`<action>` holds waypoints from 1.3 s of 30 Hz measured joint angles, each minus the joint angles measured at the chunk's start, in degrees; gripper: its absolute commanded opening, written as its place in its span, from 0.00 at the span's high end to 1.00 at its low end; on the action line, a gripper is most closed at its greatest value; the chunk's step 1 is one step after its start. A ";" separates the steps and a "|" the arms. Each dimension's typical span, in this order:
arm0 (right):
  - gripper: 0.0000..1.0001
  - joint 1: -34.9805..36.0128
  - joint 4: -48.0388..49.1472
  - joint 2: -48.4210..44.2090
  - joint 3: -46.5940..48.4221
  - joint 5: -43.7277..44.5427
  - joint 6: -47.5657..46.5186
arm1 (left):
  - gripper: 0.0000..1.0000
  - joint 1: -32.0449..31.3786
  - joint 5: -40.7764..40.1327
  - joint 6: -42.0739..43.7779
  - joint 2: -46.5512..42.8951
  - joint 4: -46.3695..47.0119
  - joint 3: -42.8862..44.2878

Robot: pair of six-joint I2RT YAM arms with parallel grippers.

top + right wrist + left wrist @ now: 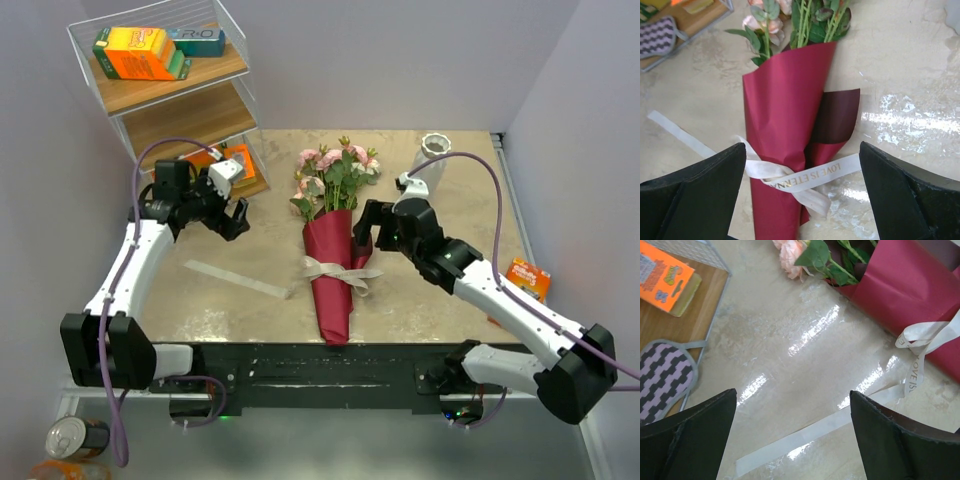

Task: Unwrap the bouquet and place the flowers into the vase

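Note:
The cream ribbon's loose end (pixel 294 290) (pixel 912 381) beside the maroon cone, toward the shelf rack, is the next place for my left gripper to go and close.
The bouquet (pixel 331 270) lies in the middle of the table, a dark maroon paper cone (pixel 785 100) tied with a cream ribbon (pixel 805 177). Its flowers (pixel 335 172), pink and cream roses, point toward the back. The whitish vase (pixel 433 155) with a wavy rim stands upright at the back right. My right gripper (pixel 362 235) hovers open just right of the cone; in the right wrist view it (pixel 802 145) straddles the ribbon knot from above. My left gripper (pixel 235 218) is open over bare table left of the bouquet, and in the left wrist view it (pixel 793 392) holds nothing.
A loose white strip (pixel 235 278) lies flat on the table left of the cone. A wire-and-wood shelf rack (pixel 170 95) at the back left holds an orange box (pixel 135 52); its lowest shelf carries a patterned pad (pixel 662 375). An orange packet (pixel 527 278) lies by the right wall.

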 measured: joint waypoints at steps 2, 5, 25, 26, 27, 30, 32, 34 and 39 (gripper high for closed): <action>0.01 0.00 -0.13 0.81 -0.68 0.04 -0.55 | 0.01 -1.46 -0.04 1.03 1.55 -0.04 -0.04; 0.01 0.04 0.61 0.35 -3.91 0.39 -1.90 | 0.01 -3.65 -0.04 3.06 3.26 -0.22 -0.46; 0.05 2.73 6.45 3.50 -18.45 4.33 10.38 | 0.00 -23.96 -3.19 11.19 9.11 -2.29 -8.24; 0.05 2.71 6.60 4.68 -18.03 4.28 10.93 | 0.01 -24.26 -3.43 11.17 9.57 -1.90 -8.26; 0.04 2.71 6.91 5.73 -17.79 4.13 11.47 | 0.01 -24.55 -3.50 11.13 9.86 -1.40 -8.33; 0.04 2.71 7.85 6.82 -17.79 2.84 13.05 | 0.00 -25.35 -3.74 10.93 10.01 0.07 -8.48; 0.04 2.71 9.40 6.62 -17.92 1.97 14.27 | 0.01 -26.08 -4.00 10.49 10.01 1.64 -8.79; 0.04 2.71 11.52 6.56 -18.21 0.96 15.43 | 0.01 -26.82 -4.15 10.10 10.05 2.86 -9.40; 0.05 2.71 15.76 7.69 -18.78 -1.53 18.43 | 0.01 -28.74 -4.42 9.51 11.06 4.66 -9.99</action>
